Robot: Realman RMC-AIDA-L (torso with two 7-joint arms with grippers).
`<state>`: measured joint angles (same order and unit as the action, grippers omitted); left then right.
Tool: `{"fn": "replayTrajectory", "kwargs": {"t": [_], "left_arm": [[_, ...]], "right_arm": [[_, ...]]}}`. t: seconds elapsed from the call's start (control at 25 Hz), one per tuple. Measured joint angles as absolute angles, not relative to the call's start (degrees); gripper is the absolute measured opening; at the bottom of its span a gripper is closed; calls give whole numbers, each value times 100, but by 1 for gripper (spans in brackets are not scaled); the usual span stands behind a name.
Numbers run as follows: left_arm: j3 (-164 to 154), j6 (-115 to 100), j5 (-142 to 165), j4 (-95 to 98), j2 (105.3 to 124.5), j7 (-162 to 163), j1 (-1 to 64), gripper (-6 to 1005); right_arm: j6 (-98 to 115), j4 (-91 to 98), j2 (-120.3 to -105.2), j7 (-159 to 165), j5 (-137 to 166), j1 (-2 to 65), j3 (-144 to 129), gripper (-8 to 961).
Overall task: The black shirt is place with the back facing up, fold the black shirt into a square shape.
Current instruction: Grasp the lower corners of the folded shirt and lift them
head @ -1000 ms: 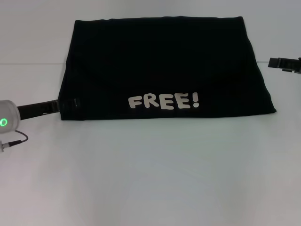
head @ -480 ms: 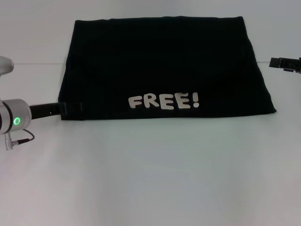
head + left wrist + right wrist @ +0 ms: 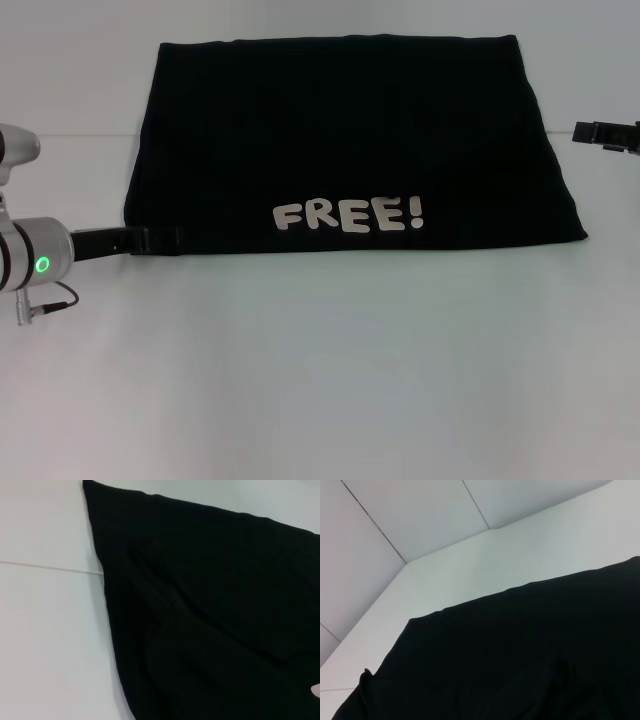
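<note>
My right gripper needs to next go to the black shirt's front corner (image 3: 582, 237), on the exclamation mark's side of the print, and close there.
The black shirt (image 3: 340, 130) lies flat on the white table as a wide folded rectangle, with a white "FREE!" print (image 3: 348, 214) near its front edge. My left gripper (image 3: 168, 239) reaches in low from the left and sits at the shirt's front left corner, black against the black cloth. My right gripper (image 3: 592, 131) hangs just off the shirt's right edge, apart from it, and only its tip shows. The left wrist view is mostly filled by shirt (image 3: 210, 605) fabric and one of its edges. The right wrist view shows the shirt (image 3: 520, 655) from the side.
White table (image 3: 320, 370) stretches in front of the shirt. A thin seam line (image 3: 80, 135) crosses the table at the left. My left arm's silver wrist (image 3: 35, 262) with a green light and a cable lies at the left edge. Wall panels (image 3: 420, 520) stand behind the table.
My left gripper has slid to the right, farther onto the shirt's front left corner, and the wrist has come into view. The right arm has not moved.
</note>
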<state>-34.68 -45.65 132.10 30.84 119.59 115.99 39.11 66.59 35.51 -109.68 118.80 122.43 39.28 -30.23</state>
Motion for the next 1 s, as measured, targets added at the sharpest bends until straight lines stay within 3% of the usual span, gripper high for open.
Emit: {"fn": "replayTrajectory", "kwargs": {"t": [0.12,0.36,0.48,0.68,1.0], "left_arm": [[-3468,-4559,13234,3084,11963,11600,3894,865],[-3424,-4503,13309,3084,11962,11608,3862,736],[-3427,-4491,13369,3084,11962,11609,3861,514],[-3439,-4483,13380,3085,11962,11610,3858,242],[-3427,-4473,13449,3123,11945,11644,3886,68]], "right_arm": [[6668,3551,-10968,11878,12243,3929,-3024,679],[6691,3551,-10968,11877,12231,3917,-3024,678],[6701,3551,-10968,11875,12219,3905,-3024,677],[6717,3551,-10968,11875,12225,3890,-3023,673],[6696,3549,-10894,12181,13068,3957,-3031,656]]}}
